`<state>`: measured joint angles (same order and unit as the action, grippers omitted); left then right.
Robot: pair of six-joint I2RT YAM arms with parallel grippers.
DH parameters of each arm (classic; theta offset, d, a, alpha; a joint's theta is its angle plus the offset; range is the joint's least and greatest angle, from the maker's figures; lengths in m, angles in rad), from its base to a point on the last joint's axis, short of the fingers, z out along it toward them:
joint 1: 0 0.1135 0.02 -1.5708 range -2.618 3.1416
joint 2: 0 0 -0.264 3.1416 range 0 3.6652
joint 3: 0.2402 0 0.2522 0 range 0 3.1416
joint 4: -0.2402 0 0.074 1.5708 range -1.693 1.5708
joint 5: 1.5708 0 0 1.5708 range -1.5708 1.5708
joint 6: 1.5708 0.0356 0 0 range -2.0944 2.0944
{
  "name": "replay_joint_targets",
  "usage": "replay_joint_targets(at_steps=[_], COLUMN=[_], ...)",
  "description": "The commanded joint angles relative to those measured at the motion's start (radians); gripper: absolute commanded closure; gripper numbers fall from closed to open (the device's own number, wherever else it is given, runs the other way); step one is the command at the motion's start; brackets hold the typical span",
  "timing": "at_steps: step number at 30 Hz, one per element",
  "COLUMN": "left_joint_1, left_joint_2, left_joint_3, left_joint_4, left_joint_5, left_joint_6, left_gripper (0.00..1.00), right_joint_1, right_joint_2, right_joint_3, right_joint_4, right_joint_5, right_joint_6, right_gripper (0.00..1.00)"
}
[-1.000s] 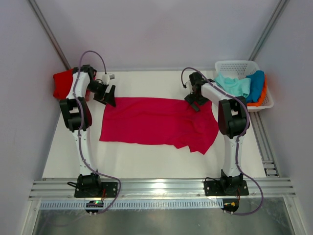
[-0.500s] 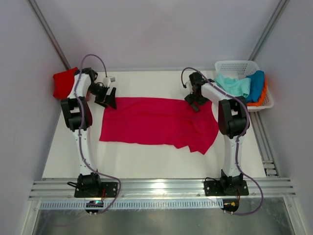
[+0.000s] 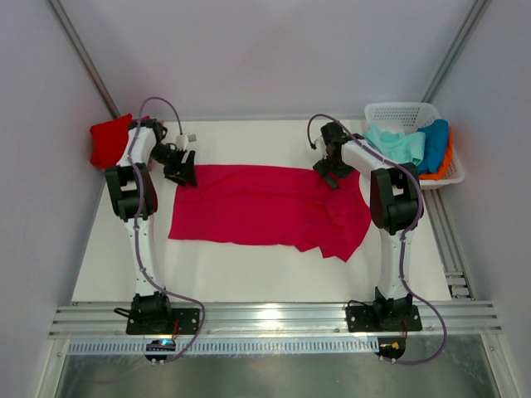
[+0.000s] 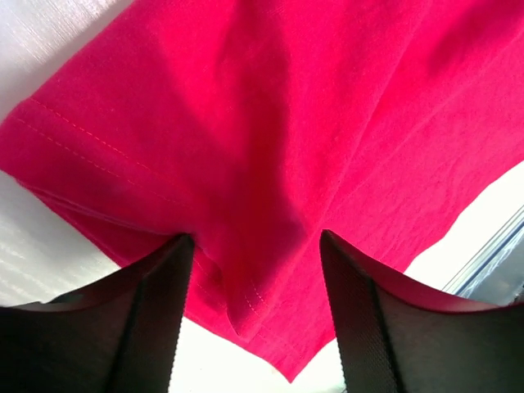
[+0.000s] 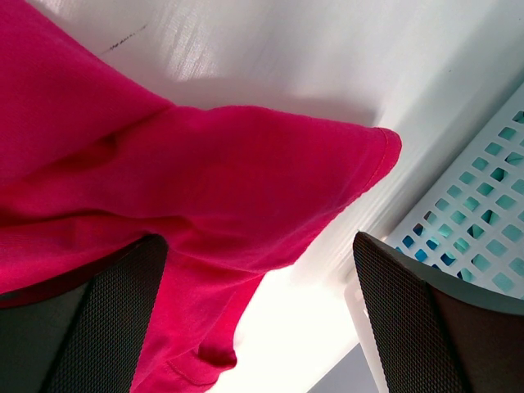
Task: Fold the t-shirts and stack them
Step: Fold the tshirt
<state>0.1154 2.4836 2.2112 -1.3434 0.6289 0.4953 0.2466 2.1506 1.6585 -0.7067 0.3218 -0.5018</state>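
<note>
The hem of the crimson-pink t-shirt bends inward at a raised fold, so next my left gripper pinches the hem nearer the t-shirt's corner (image 4: 98,168) and pulls it straight.
A crimson-pink t-shirt (image 3: 265,207) lies spread across the middle of the table. My left gripper (image 3: 181,170) is down at its far left corner. In the left wrist view the gripper (image 4: 254,237) is open, its fingers (image 4: 155,311) straddling a raised fold of the hem (image 4: 246,286) without pinching it. My right gripper (image 3: 332,174) sits at the shirt's far right corner. It (image 5: 258,237) is wide open over the sleeve (image 5: 270,196), with the fingers (image 5: 409,319) well apart. A folded red t-shirt (image 3: 108,139) lies at the back left.
A white lattice basket (image 3: 402,110) stands at the back right, holding mint-green (image 3: 397,143), blue (image 3: 433,145) and orange (image 3: 449,162) t-shirts. Its wall (image 5: 475,221) is close to my right gripper. Side walls enclose the table; a metal rail runs along the near edge.
The left wrist has shifted slightly over the shirt's far left corner and its jaws have narrowed around the cloth. The right arm and the shirt have not moved.
</note>
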Motion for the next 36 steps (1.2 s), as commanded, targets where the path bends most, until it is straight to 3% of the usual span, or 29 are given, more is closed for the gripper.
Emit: replay_joint_targets(at_steps=[1,4,7,8,10,20,33,36], left_joint_1=[0.003,0.003,0.003,0.003,0.001,0.018,0.130,0.135], left_joint_2=[0.009,0.011,0.009,0.009,0.006,-0.035,-0.054,-0.049], left_joint_3=[-0.002,-0.002,-0.004,-0.004,-0.002,-0.001,0.010,0.010], left_joint_4=[-0.085,-0.085,-0.080,-0.079,-0.077,-0.095,-0.089,-0.086], left_joint_5=[0.041,0.045,0.054,0.054,0.048,-0.044,-0.107,-0.098], left_joint_6=[-0.015,-0.017,-0.021,-0.026,-0.027,-0.006,-0.044,-0.050], left_gripper=[0.37,0.45,0.69,0.92,1.00,1.00,1.00,0.84], right_joint_1=[0.005,0.005,0.006,0.006,0.006,0.006,0.006,0.006], right_joint_2=[-0.047,-0.047,-0.046,-0.047,-0.047,-0.052,-0.049,-0.049], right_joint_3=[-0.002,-0.002,-0.002,-0.002,-0.002,-0.005,-0.008,-0.006], right_joint_4=[-0.037,-0.037,-0.037,-0.037,-0.037,-0.036,-0.043,-0.045], right_joint_5=[-0.024,-0.024,-0.024,-0.024,-0.024,-0.027,-0.035,-0.035], right_joint_6=[0.003,0.003,0.003,0.003,0.003,0.005,0.003,0.002], right_gripper=[0.01,0.01,0.01,0.01,0.01,0.01,0.01,0.01])
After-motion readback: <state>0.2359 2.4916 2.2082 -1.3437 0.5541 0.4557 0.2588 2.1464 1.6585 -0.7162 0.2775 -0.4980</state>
